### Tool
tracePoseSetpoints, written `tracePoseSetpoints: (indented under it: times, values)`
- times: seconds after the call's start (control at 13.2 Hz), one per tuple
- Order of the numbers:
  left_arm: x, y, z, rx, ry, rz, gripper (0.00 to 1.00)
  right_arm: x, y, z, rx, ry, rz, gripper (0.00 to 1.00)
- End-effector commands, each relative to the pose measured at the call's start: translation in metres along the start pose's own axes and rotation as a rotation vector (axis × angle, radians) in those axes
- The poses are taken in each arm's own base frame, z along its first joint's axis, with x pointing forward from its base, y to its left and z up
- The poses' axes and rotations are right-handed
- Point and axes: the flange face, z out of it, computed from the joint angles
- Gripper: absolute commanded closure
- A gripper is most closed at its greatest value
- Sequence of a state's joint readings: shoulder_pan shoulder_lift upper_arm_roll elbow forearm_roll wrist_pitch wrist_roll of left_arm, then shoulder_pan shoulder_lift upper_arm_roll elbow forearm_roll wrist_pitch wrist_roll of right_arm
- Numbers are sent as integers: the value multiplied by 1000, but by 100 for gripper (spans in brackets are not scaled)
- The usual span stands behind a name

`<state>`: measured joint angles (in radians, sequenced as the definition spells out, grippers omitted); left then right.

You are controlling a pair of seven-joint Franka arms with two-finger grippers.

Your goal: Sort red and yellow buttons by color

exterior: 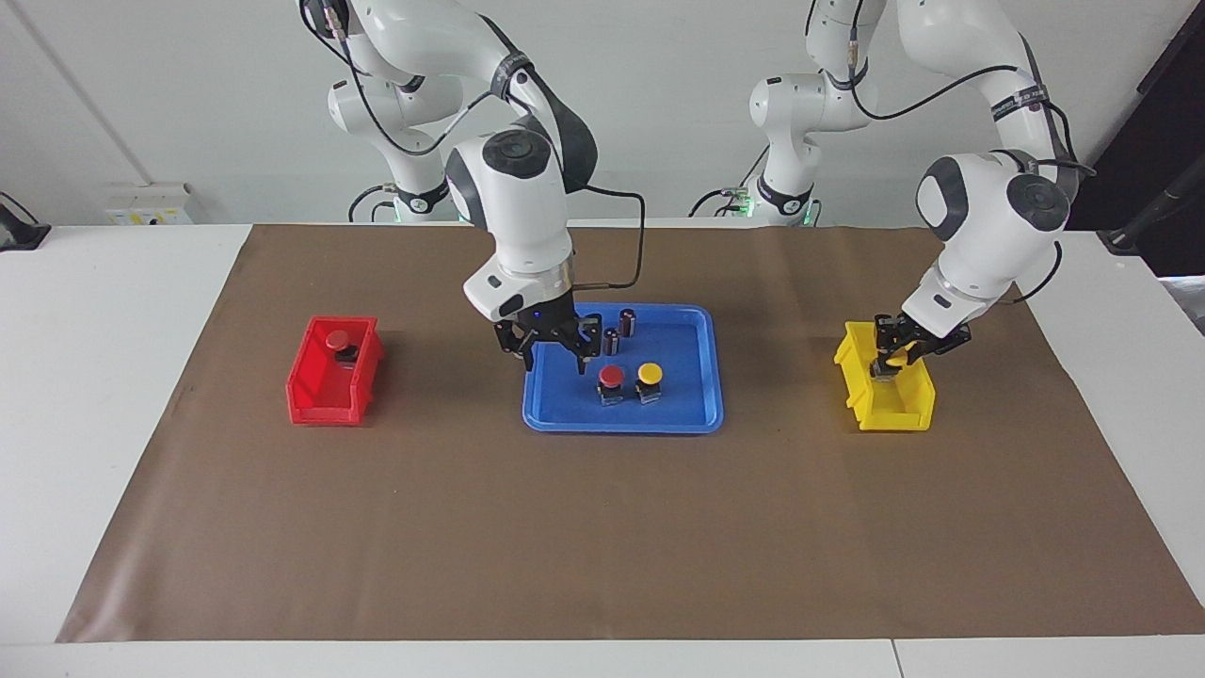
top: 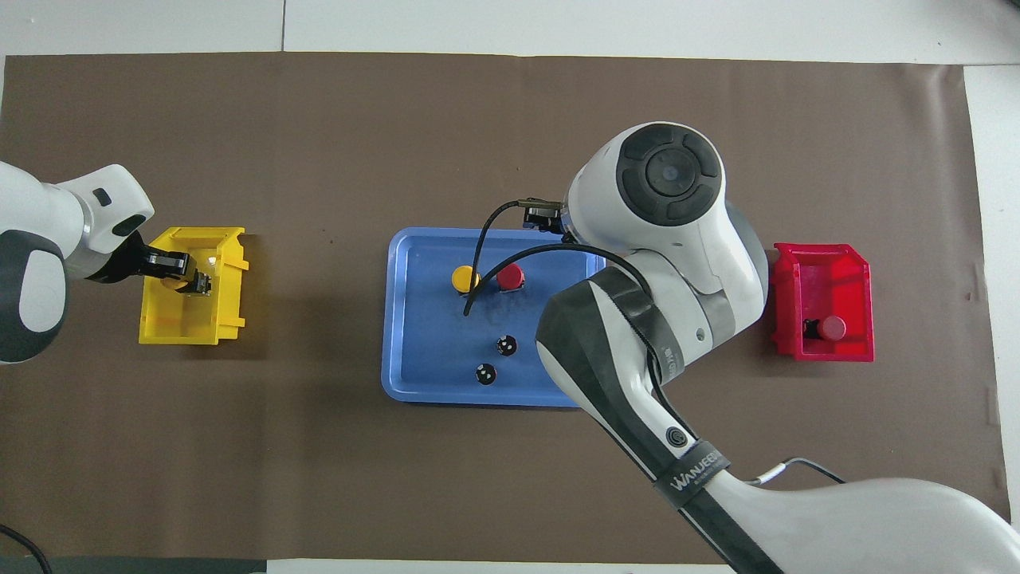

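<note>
My right gripper needs to grip the red button (top: 511,277) next to the yellow button in the blue tray next.
A red button (exterior: 611,380) and a yellow button (exterior: 649,378) stand side by side in the blue tray (exterior: 621,426); they also show in the overhead view, red (top: 510,277) and yellow (top: 464,279). My right gripper (exterior: 555,360) hangs open and empty over the tray, beside the red button toward the right arm's end. It is hidden under its arm in the overhead view. Another red button (exterior: 339,344) lies in the red bin (exterior: 315,400). My left gripper (exterior: 892,363) is shut on a yellow button (exterior: 901,356) just inside the yellow bin (exterior: 890,414).
Two dark brown cylinders with black tops (exterior: 628,323) (exterior: 612,341) dotted white stand in the tray, nearer to the robots than the buttons. The red bin is toward the right arm's end, the yellow bin toward the left arm's end. A brown mat (exterior: 602,527) covers the table.
</note>
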<state>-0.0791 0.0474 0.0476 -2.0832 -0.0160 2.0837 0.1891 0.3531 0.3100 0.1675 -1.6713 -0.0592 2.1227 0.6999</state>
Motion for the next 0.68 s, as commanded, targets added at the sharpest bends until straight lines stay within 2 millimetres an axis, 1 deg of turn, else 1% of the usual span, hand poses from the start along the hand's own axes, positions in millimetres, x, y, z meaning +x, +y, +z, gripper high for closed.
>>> tracePoseSetpoints:
  times: [0.0,0.08,0.15,0.23,0.3,0.38,0.45,0.53,0.6]
  values:
    - [-23,-5,15,10,19,10,98,-15,-28,19,0,3,6,20]
    - [-29,-5,24,11,27,8,98,-18,-32,29,-24,9,-4,20]
    - [-33,-4,33,15,48,8,94,-27,-42,37,-45,20,-24,20]
    - [-34,-4,35,17,57,8,68,-38,-54,51,-73,27,-58,20]
    - [-33,-4,36,17,56,6,41,-41,-52,66,-104,27,-79,20]
    - [-33,-4,36,16,51,6,36,-43,-49,69,-112,26,-83,20]
    - [-33,-5,35,15,48,8,30,-43,-51,69,-96,37,-84,20]
    - [-33,-5,34,14,39,9,27,-44,-51,72,-92,41,-86,20]
    - [-31,-6,28,12,35,8,26,-48,-52,76,-94,37,-91,20]
